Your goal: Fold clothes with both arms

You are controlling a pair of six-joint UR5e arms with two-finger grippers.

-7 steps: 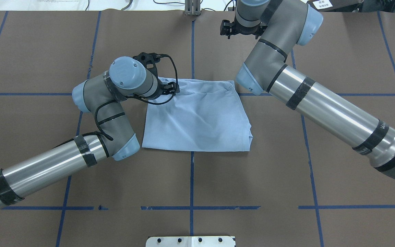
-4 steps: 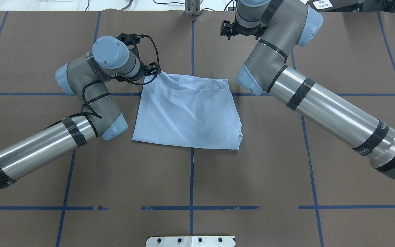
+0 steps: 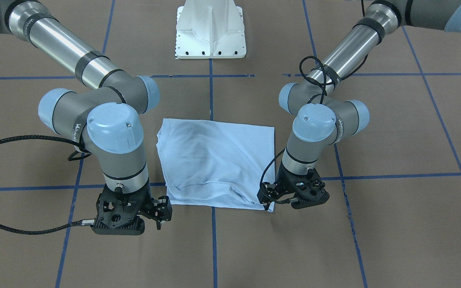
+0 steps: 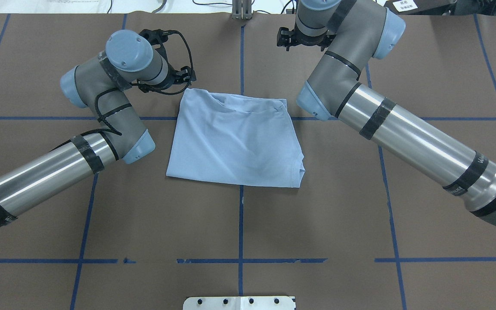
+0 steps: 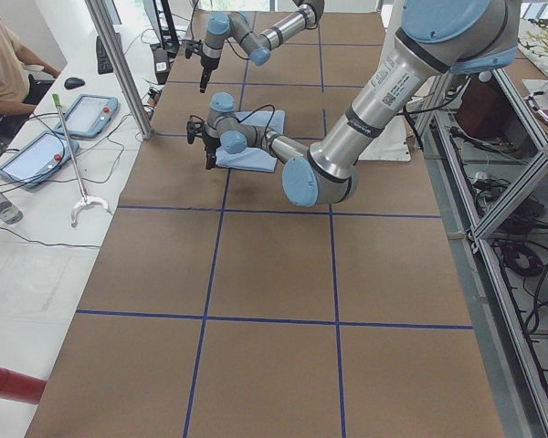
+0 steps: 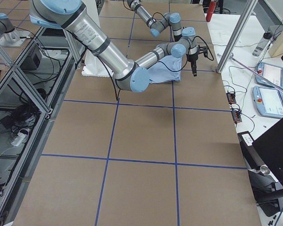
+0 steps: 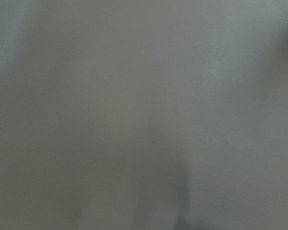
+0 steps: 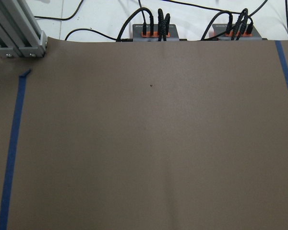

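Note:
I can see the folded T-shirt's edge slants against the blue tape lines, so I will pinch the T-shirt's corner (image 3: pixel 270 208) beside it with my left gripper and pull it straight.
The light blue T-shirt (image 4: pixel 235 137) lies folded into a rough square at the table's middle, its logo hidden; it also shows in the front view (image 3: pixel 214 160). My left gripper (image 4: pixel 189 79) hangs low just past the shirt's far left corner, which lies flat on the table; in the front view (image 3: pixel 265 205) it stands right at that corner. It looks open and holds nothing. The left wrist view is a grey blur. My right gripper (image 3: pixel 159 214) hovers off the shirt's far right corner, open and empty, over bare table.
Brown table paper with blue tape lines (image 4: pixel 241 202). The white pedestal base (image 3: pixel 210 36) is at the robot's side. An aluminium post (image 4: pixel 242 9) and cable boxes (image 8: pixel 156 31) stand at the far edge. An operator (image 5: pixel 5 64) sits beyond it.
My left gripper dragged the shirt's far left corner leftward and away, shifting the whole shirt left, then let the corner drop flat and moved on past it. The right arm has not moved.

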